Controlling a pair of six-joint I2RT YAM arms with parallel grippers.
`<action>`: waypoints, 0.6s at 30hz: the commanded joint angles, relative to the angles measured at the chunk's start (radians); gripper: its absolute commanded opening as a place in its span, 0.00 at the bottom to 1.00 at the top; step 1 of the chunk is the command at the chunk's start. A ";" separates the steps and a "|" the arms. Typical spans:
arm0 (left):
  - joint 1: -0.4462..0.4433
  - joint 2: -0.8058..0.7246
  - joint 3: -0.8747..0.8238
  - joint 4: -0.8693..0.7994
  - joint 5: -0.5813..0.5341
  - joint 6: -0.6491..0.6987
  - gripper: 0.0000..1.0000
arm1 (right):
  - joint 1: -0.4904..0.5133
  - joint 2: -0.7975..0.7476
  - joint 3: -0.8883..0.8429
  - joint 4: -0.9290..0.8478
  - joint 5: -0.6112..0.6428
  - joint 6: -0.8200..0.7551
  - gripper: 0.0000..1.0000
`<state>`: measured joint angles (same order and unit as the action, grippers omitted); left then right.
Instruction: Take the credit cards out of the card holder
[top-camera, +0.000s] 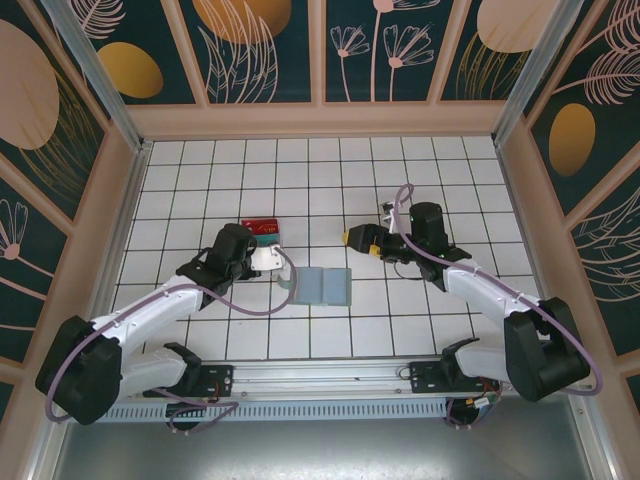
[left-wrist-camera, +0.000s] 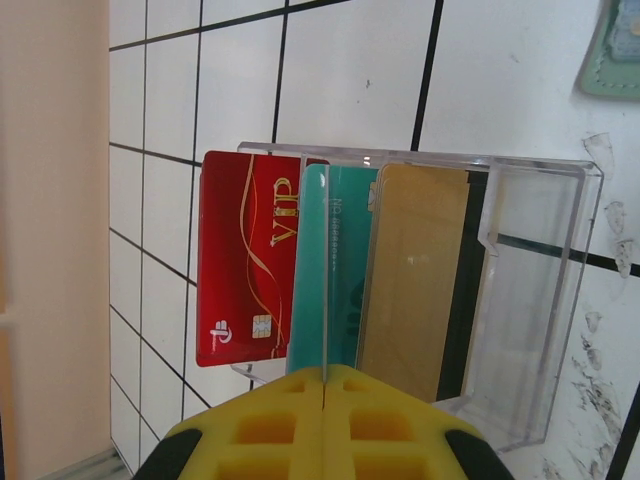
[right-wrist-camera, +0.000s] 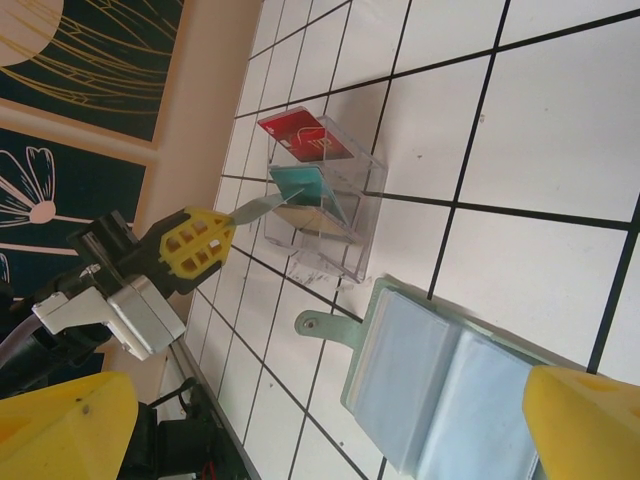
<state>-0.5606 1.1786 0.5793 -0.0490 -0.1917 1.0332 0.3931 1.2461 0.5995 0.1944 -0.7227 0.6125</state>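
My left gripper will release the teal credit card in the clear tray (top-camera: 265, 239) (left-wrist-camera: 332, 267) between the red card and the tan card.
The card holder (top-camera: 325, 285) lies open on the tiles, grey-green outside and light blue inside (right-wrist-camera: 450, 390); its corner shows in the left wrist view (left-wrist-camera: 612, 60). My left gripper (left-wrist-camera: 326, 372) is shut on a thin teal card (right-wrist-camera: 255, 207), seen edge-on (left-wrist-camera: 325, 280) and reaching over the clear tray (left-wrist-camera: 540, 300). Three credit cards stand in that tray: red (left-wrist-camera: 245, 260), teal (left-wrist-camera: 345, 260), tan (left-wrist-camera: 415, 280). From above, the left gripper (top-camera: 252, 258) is just left of the holder. My right gripper (top-camera: 362, 242) hangs open to the holder's upper right, its yellow fingertips (right-wrist-camera: 585, 420) bare.
The tray (top-camera: 262, 235) sits one tile up and left of the holder. Beige walls with dark floral panels (top-camera: 320, 120) close the tiled floor on three sides. A metal rail (top-camera: 320, 375) with both arm bases runs along the near edge.
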 joint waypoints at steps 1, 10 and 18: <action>0.017 0.015 -0.010 0.075 0.019 0.028 0.00 | -0.007 -0.023 -0.015 0.018 0.001 0.013 0.99; 0.023 0.052 -0.016 0.097 0.046 0.036 0.00 | -0.007 -0.028 -0.032 0.025 0.002 0.020 0.99; 0.023 0.073 -0.033 0.100 0.049 0.031 0.00 | -0.007 -0.029 -0.043 0.036 0.005 0.024 0.99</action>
<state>-0.5430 1.2396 0.5621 0.0269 -0.1612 1.0546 0.3931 1.2461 0.5732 0.1986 -0.7227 0.6315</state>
